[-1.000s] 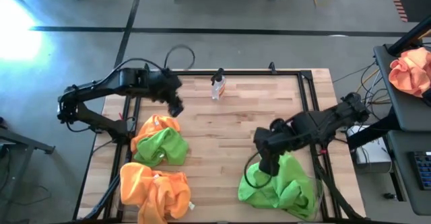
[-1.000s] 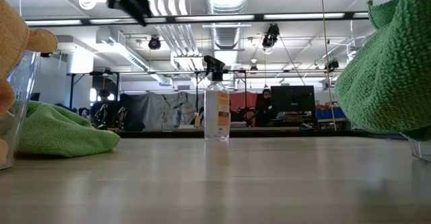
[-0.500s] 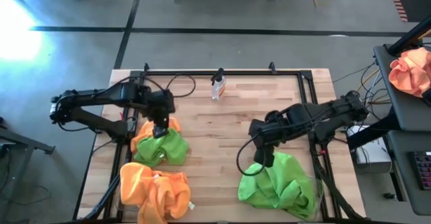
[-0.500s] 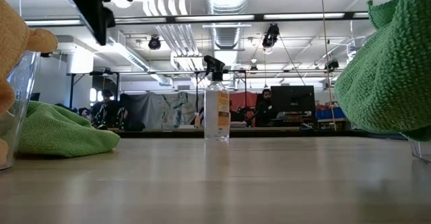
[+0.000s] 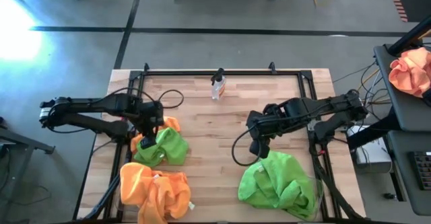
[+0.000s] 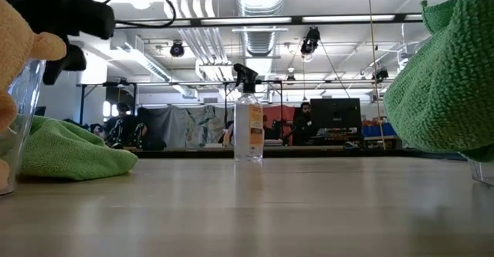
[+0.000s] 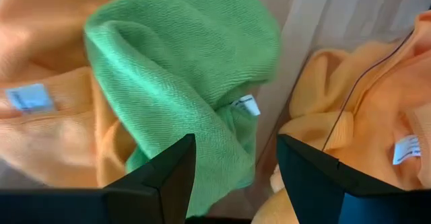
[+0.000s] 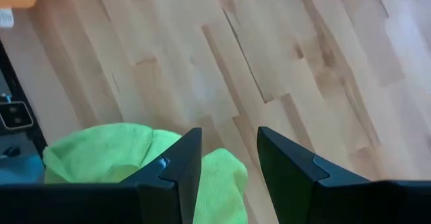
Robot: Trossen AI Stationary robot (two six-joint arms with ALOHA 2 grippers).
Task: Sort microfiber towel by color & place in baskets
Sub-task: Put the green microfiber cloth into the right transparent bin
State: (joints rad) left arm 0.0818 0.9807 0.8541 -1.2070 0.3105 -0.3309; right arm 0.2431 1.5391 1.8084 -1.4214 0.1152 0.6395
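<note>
The loose green towel lies on top of the orange towel, so my left gripper needs to close on its raised middle fold (image 5: 149, 152) (image 7: 219, 158), beside the orange towel.
A loose lime green microfiber towel (image 5: 167, 146) lies partly over an orange one (image 5: 170, 124) on the table's left side. My left gripper (image 5: 154, 130) hovers open just above them, pointing steeply down. In its wrist view the green towel (image 7: 182, 62) lies ahead of the open fingers. Orange towels (image 5: 155, 194) fill the near-left basket (image 6: 25, 110). A heap of green towels (image 5: 276, 183) fills the near-right basket (image 6: 482, 172). My right gripper (image 5: 259, 150) stands open above that heap's far edge, with nothing between its fingers (image 8: 178, 173).
A small clear spray bottle (image 5: 217, 86) stands near the table's far edge, in the middle. A peach-orange cloth bundle (image 5: 411, 69) lies on a side stand beyond the table's right edge. Bare wood (image 5: 215, 136) shows between the two arms.
My left gripper has dropped from high over the far left of the table, toward the near-left and the loose green and orange towels, tipping from a slant to steeply down. My right gripper has drifted a little toward the far edge and the left. No towel has moved.
</note>
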